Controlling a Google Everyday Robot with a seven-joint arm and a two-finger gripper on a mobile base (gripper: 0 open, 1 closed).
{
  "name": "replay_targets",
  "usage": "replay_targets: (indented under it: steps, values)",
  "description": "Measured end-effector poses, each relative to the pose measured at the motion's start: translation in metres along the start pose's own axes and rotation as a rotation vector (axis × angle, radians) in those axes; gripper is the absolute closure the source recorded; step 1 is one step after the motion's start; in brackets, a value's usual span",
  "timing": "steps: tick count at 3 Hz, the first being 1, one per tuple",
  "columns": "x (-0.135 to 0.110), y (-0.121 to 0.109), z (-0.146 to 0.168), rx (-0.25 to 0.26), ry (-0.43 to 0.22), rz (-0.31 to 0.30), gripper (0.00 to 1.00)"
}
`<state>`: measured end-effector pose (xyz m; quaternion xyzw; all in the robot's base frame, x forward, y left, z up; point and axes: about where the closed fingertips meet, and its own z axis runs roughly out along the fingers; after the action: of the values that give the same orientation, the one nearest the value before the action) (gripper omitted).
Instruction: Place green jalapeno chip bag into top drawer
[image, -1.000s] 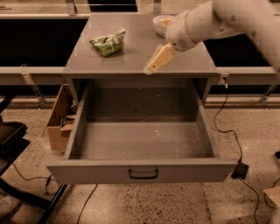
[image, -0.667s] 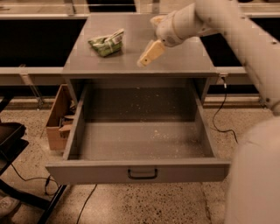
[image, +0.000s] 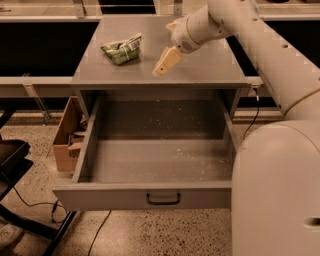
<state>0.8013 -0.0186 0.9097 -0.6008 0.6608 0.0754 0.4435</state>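
Observation:
I need to grip the green jalapeno chip bag at the bag's side (image: 130, 48) toward the middle of the cabinet top.
The green jalapeno chip bag (image: 121, 49) lies crumpled on the grey cabinet top (image: 200, 70), at its left side. My gripper (image: 166, 61) hangs just above the cabinet top near its middle, a short way right of the bag and apart from it, and holds nothing. The top drawer (image: 100, 196) is pulled fully out below the cabinet top. Its speckled grey floor is bare, and a small black handle (image: 163, 199) sits on its front panel. My white arm reaches in from the right and fills the lower right of the view.
A cardboard box (image: 67, 135) stands on the floor left of the drawer. A black chair base (image: 15, 165) and cables lie at the lower left. A cable (image: 255, 117) hangs right of the cabinet. Dark benches run behind.
My gripper has moved left across the cabinet top toward the chip bag. My arm's base has come into the lower right of the view. The bag and drawer have not moved.

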Motion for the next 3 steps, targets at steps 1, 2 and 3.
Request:
replay_targets:
  steps: [1,2,3]
  values:
    - [0.0,0.0,0.0,0.0,0.0,0.0,0.0]
    - [-0.011,-0.019,0.023,0.054,-0.065,0.003,0.0]
    - [-0.017,-0.036,0.036,0.104,-0.115,0.033,0.0]
